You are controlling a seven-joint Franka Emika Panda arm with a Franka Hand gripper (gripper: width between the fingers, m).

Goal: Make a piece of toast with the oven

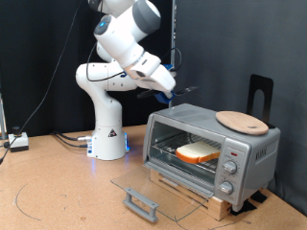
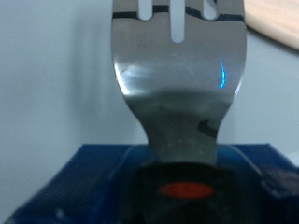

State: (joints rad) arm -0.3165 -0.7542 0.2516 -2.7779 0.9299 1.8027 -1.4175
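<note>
The robot's gripper needs to set the slotted metal spatula down on the oven's grey top beside the round wooden board [image 1: 195, 110].
The silver toaster oven [image 1: 197, 118] stands on a wooden base at the exterior view's right, with its glass door [image 1: 163, 185] folded down flat and open. The piece of toast [image 1: 197, 151] lies on the wire rack inside, pale on top with an orange crust. My gripper [image 1: 165, 84] hovers above the oven's upper left corner, shut on a slotted metal spatula [image 2: 177, 84]. In the wrist view the spatula blade fills the picture and points out over the oven's grey top. The toast does not show in the wrist view.
A round tan wooden board [image 1: 242, 121] lies on top of the oven, and its edge shows in the wrist view [image 2: 276, 23]. Knobs [image 1: 228, 171] sit on the oven's right panel. A black stand [image 1: 261, 94] rises behind the oven. Cables [image 1: 58, 139] lie near the robot's base.
</note>
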